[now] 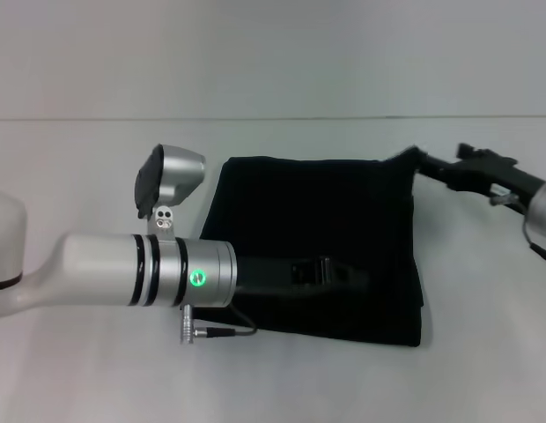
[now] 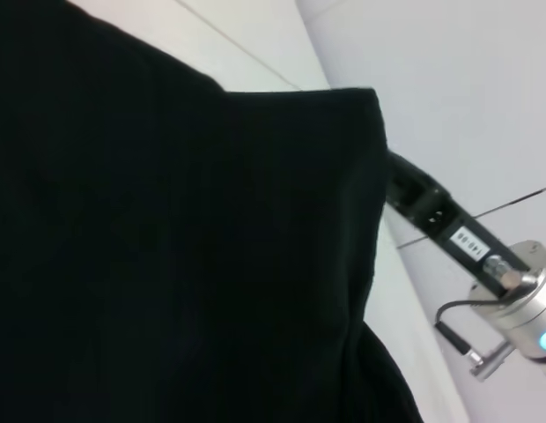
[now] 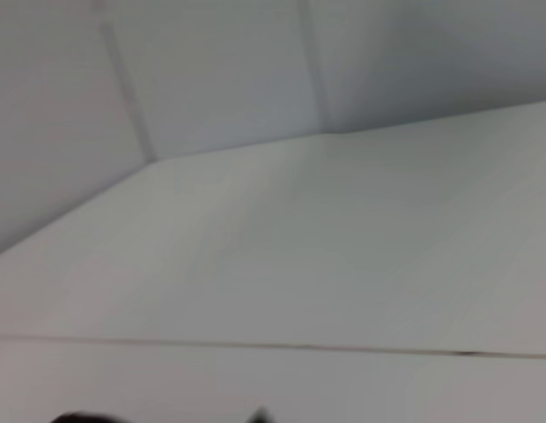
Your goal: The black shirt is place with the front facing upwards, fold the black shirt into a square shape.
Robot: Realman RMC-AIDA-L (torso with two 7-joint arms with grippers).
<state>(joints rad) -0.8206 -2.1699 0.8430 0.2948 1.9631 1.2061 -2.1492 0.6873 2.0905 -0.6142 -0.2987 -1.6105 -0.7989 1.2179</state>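
The black shirt's near edge is slanted, so the robot's right gripper needs to let go of the shirt's far corner and grab the shirt's near corner (image 1: 414, 339) while the left gripper grabs the shirt's opposite side.
The black shirt (image 1: 335, 207) lies folded into a rough square on the white table (image 1: 88, 370), with no lettering showing. My left arm reaches in from the left, and its dark gripper (image 1: 339, 271) hangs low over the shirt's near half. My right gripper (image 1: 423, 164) is at the shirt's far right corner, open by the cloth, which is drawn up into a small peak there. In the left wrist view the shirt (image 2: 167, 247) fills most of the picture and the right gripper (image 2: 401, 183) meets its corner. The right wrist view shows only table and wall.
A pale wall (image 1: 273, 53) rises behind the table's far edge. Bare white tabletop lies on all sides of the shirt. A grey cable (image 1: 222, 332) hangs from the left wrist just above the shirt's near left edge.
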